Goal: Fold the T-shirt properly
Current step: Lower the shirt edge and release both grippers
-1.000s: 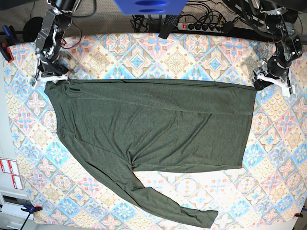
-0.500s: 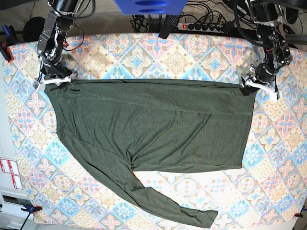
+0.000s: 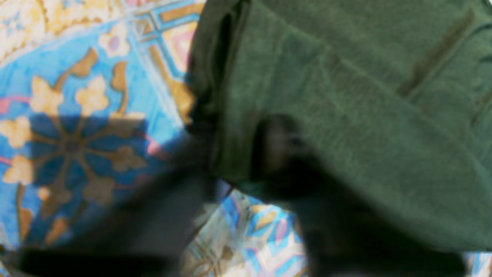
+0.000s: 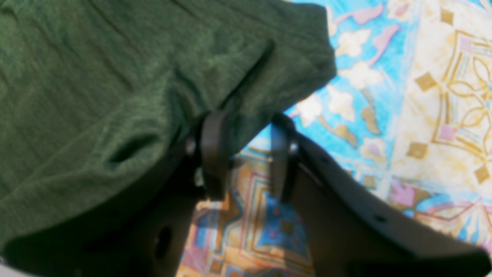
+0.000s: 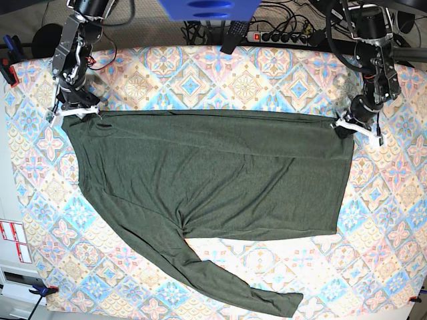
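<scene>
The folded strip of the T-shirt is slack and wrinkled, so my right gripper should pinch the strip's end (image 4: 251, 108) before both my grippers pull the strip straight.
The dark olive T-shirt (image 5: 213, 173) lies spread flat on the patterned tablecloth, with one long sleeve (image 5: 240, 287) trailing toward the front edge. At the shirt's top right corner in the base view, my left gripper (image 5: 348, 127) is down on the cloth. The blurred left wrist view shows its dark fingers (image 3: 276, 150) on either side of a fold of the shirt's edge (image 3: 346, 96), so the left gripper (image 3: 232, 154) is open around it. My right gripper (image 5: 70, 112) sits at the top left corner. It (image 4: 248, 123) stands open, with the shirt's corner (image 4: 96, 77) dipping between the fingertips.
The tablecloth (image 5: 387, 220) covers the whole table. Behind its far edge lie a power strip (image 5: 280, 35) with cables and a blue object (image 5: 207, 8). A red clamp (image 5: 8, 70) grips the left edge, and labels (image 5: 13, 240) sit at the lower left.
My left gripper has moved in from the right onto the shirt's top right corner and is still open there. The right gripper has stayed at the top left corner, still open.
</scene>
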{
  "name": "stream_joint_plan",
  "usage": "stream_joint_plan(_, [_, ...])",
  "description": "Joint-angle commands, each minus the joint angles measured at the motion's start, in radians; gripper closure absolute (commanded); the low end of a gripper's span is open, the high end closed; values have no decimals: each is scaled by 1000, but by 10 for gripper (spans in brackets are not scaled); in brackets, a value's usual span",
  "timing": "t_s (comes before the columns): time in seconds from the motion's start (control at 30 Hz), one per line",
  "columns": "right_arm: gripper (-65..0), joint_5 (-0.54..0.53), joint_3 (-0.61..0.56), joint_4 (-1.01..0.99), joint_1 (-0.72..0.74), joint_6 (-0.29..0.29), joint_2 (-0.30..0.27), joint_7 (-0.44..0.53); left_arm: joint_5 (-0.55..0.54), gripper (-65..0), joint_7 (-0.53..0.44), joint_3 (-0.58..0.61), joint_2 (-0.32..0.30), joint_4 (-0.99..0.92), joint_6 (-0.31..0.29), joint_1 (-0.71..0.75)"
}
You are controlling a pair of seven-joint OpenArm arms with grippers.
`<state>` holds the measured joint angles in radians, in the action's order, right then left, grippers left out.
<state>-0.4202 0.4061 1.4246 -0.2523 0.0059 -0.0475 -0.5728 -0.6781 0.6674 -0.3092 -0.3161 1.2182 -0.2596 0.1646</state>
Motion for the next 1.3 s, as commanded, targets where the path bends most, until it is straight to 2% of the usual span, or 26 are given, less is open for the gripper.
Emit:
stream_joint_plan(0.0, [-195,-6,4,12,5,6,-12,20,10,0,50,5,-1,2,-2,5])
stream_joint_plan(0.13, [-200,-6,4,12,5,6,-12,20,10,0,50,5,-2,2,-2,5])
stream_joint_plan(0.33, [-261,-7,4,6,52,6,-10,15,10,0,50,5,-4,2,-2,8])
stream_joint_plan(0.63, [-257,-7,4,-92,67,6,-10,20,10,0,50,5,-4,2,-2,11])
stream_joint_plan(0.7, [-218,-7,4,-94,83,6,-10,20,10,0,50,5,-5,2,-2,11])
stream_joint_plan(0.83, [-86,-6,4,-90,84,6,-10,21,10,0,50,5,-7,5,-4,25])
stream_joint_plan(0.93, [-22,-6,4,-86,80,6,-10,21,8,0,50,3,-8,7,-4,46])
stream_joint_plan(1.0, [0,-6,6,-86,80,6,-10,21,8,0,50,3,-22,33,-4,56])
stream_joint_plan(1.27, [0,-6,6,17,18,6,-10,21,7,0,48,3,-36,165,-5,174])
